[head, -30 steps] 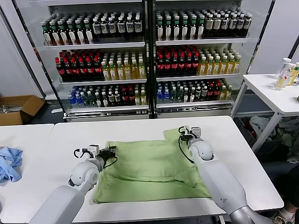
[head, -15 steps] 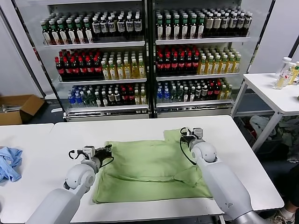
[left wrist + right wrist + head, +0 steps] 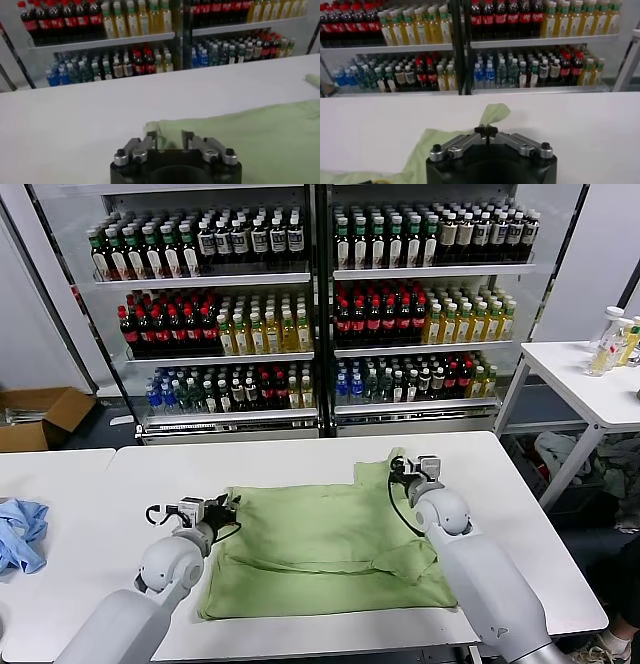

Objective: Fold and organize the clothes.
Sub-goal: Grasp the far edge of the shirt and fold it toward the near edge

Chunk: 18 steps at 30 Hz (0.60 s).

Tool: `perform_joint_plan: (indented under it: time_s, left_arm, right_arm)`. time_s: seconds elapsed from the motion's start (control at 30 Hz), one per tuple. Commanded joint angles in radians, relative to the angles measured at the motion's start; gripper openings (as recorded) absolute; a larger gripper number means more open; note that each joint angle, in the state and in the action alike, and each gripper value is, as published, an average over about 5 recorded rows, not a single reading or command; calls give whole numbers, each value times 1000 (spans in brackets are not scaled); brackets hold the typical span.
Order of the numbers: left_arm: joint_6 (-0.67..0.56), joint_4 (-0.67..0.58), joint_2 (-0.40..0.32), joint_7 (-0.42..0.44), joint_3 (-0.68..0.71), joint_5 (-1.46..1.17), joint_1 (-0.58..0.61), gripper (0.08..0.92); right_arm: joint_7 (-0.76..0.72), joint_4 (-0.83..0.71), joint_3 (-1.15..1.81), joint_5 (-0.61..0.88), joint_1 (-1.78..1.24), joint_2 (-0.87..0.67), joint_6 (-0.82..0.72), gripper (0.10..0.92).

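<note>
My left gripper's fingers are open around the loose corner of the shirt, so next I pinch the shirt's far edge there (image 3: 171,130) before both grippers fold it toward me.
A light green shirt (image 3: 325,544) lies spread on the white table (image 3: 150,474), with a fold near its right front. No print or buttons show. My left gripper (image 3: 226,509) is low at the shirt's left edge. In the left wrist view the left gripper (image 3: 169,139) is open, with the shirt's corner (image 3: 235,135) lying between and beyond the fingers. My right gripper (image 3: 398,468) is at the shirt's far right corner. In the right wrist view the right gripper (image 3: 486,131) is shut on a pinch of green fabric (image 3: 494,113) that sticks up past the fingertips.
Glass-door coolers (image 3: 320,304) full of bottles stand behind the table. A blue cloth (image 3: 20,534) lies on the neighbouring table at the left. A cardboard box (image 3: 40,416) sits on the floor at the far left. A side table (image 3: 590,389) with bottles stands at the right.
My right gripper has lifted slightly, raising the shirt's far right corner with it. My left gripper has backed a little to the left along the shirt's edge.
</note>
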Motion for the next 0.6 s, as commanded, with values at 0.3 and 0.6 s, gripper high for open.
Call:
perform_joint_plan:
  time_s: [0.3,0.6]
  left_arm:
    - [26,36,13,3,30,18,-24,718]
    - [24,33,13,40,21,-47,-19,599]
  right_arm:
    - [-1,24,-4,-1,-6,-8,4,107]
    - [-1,25,-1,-1,-12,-7,4,107]
